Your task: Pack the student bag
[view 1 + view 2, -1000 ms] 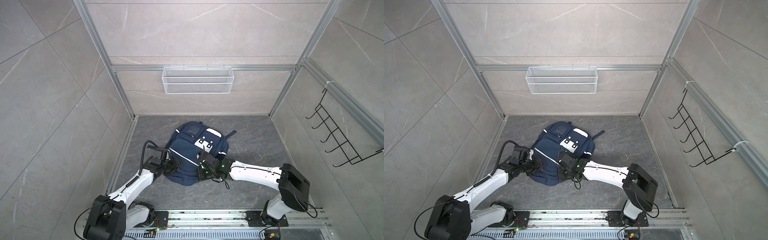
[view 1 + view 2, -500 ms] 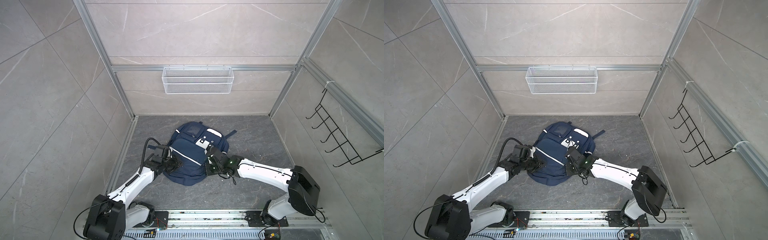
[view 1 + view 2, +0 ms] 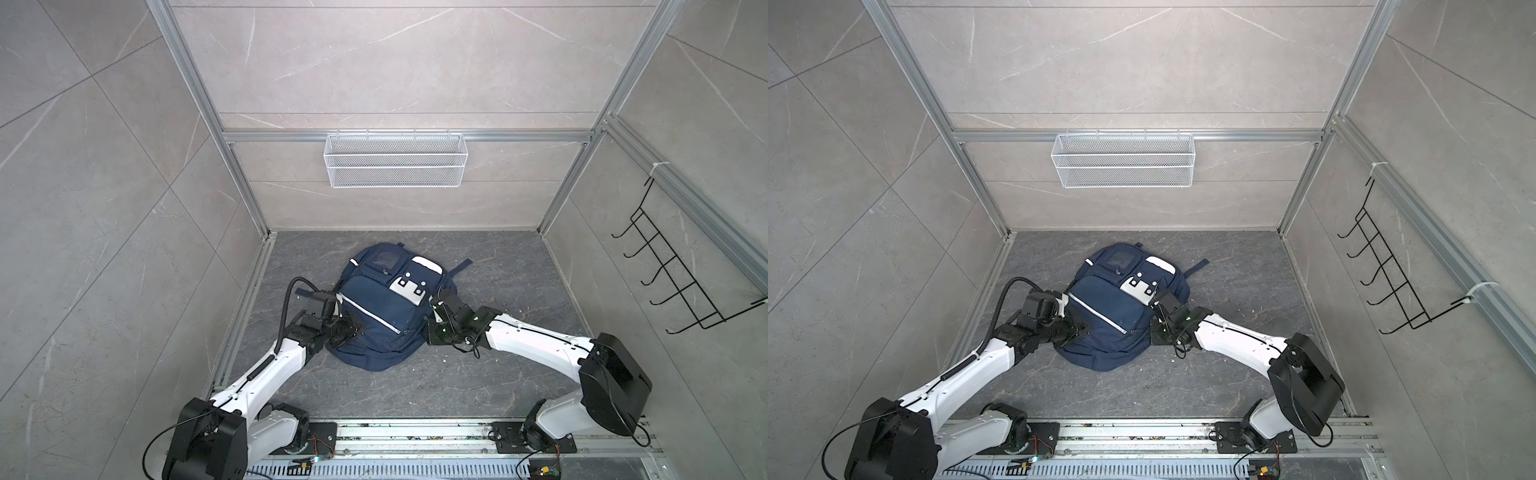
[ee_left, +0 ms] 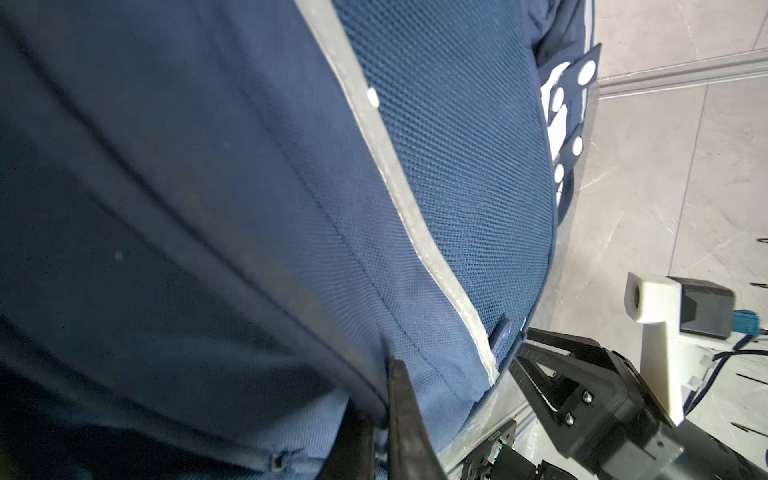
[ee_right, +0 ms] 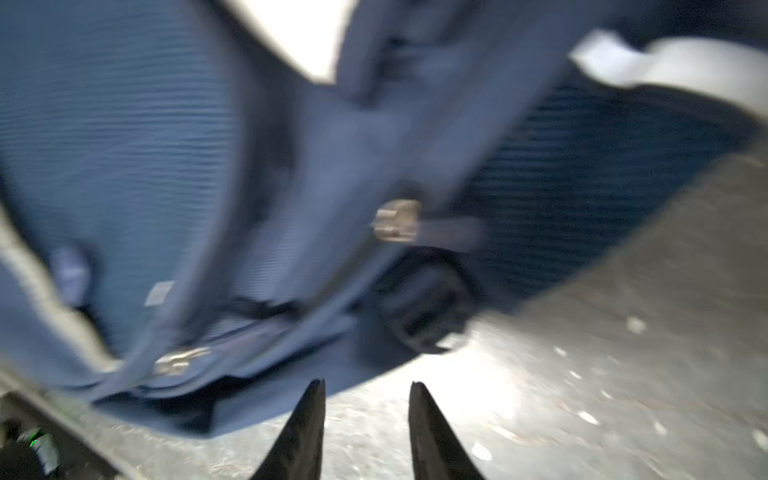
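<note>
The robot's left gripper needs to draw the fold of the bag's fabric below the silver stripe further along, toward the right gripper (image 3: 409, 325) (image 4: 502, 353); it's too early to release it.
The student bag (image 3: 386, 307) (image 3: 1113, 309), navy with white patches and a silver stripe, lies flat on the dark floor in both top views. My left gripper (image 3: 353, 328) (image 3: 1079, 330) is at its left side. In the left wrist view it (image 4: 376, 395) is shut on a fold of the bag's fabric (image 4: 436, 145). My right gripper (image 3: 432, 318) (image 3: 1155, 318) is at the bag's right edge. In the blurred right wrist view it (image 5: 368, 384) is open over bare floor, just short of the bag (image 5: 124, 145), with nothing between its fingers.
A white wire basket (image 3: 395, 166) hangs on the back wall. A black hook rack (image 3: 673, 282) sticks out from the right wall. Tiled walls close in three sides. The arms' metal rail (image 3: 415, 434) runs along the front.
My right gripper has pulled back from the bag's near front to its right edge and has opened. My left gripper has stayed at the bag's left side.
</note>
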Controlling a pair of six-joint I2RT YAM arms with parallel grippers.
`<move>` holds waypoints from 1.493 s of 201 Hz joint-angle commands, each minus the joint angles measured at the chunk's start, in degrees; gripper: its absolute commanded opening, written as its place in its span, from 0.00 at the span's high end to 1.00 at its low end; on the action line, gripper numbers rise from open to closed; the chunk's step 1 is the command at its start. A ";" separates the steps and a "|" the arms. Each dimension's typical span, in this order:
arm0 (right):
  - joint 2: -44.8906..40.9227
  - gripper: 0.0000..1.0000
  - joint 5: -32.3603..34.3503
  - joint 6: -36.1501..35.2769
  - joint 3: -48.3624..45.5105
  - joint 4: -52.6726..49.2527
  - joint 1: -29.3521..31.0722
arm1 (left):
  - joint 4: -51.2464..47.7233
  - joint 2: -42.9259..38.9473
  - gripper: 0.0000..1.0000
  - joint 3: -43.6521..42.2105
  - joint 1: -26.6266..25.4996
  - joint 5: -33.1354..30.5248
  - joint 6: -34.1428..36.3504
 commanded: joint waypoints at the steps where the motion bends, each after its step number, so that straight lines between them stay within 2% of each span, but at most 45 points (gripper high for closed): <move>1: -2.47 0.61 3.29 1.44 -1.65 -1.92 0.10 | -0.94 -1.67 1.00 0.11 -1.34 -1.61 -0.03; 43: 0.98 0.61 3.11 2.82 -2.36 1.07 0.07 | 0.42 -0.45 1.00 0.07 -4.46 -3.27 -1.51; 66: 4.47 0.60 2.58 3.02 -1.18 2.64 -0.08 | 1.16 0.11 1.00 0.22 -7.56 -5.19 -2.91; 86: 6.08 0.61 4.78 3.35 -0.37 3.50 -1.29 | 2.63 1.57 1.00 0.66 -11.48 -7.29 -4.35; 120: 8.39 0.61 3.61 1.96 2.45 3.78 -6.65 | 5.72 8.42 1.00 3.95 -18.93 -9.98 -5.78; 156: 10.38 0.60 3.00 -0.50 7.60 1.01 -10.53 | 10.17 17.86 1.00 8.65 -23.28 -10.22 -6.80; 180: 8.09 0.58 3.20 -1.30 7.70 -0.06 -12.32 | 10.88 23.30 1.00 13.43 -24.80 -9.97 -6.65; 198: 5.04 0.54 4.56 -1.60 5.92 -0.47 -12.74 | 10.95 25.99 1.00 16.40 -24.93 -9.60 -6.30; 235: -2.67 0.36 7.93 -3.27 0.51 -1.94 -14.08 | 10.04 29.45 0.96 21.66 -24.97 -8.86 -5.31; 263: -7.02 0.31 8.85 -4.44 -1.58 -3.58 -16.48 | 10.01 30.58 0.95 23.45 -25.41 -8.63 -5.30; 300: -8.64 0.30 8.20 -4.52 -2.64 -3.59 -17.87 | 10.01 29.92 0.80 22.83 -25.80 -8.73 -5.51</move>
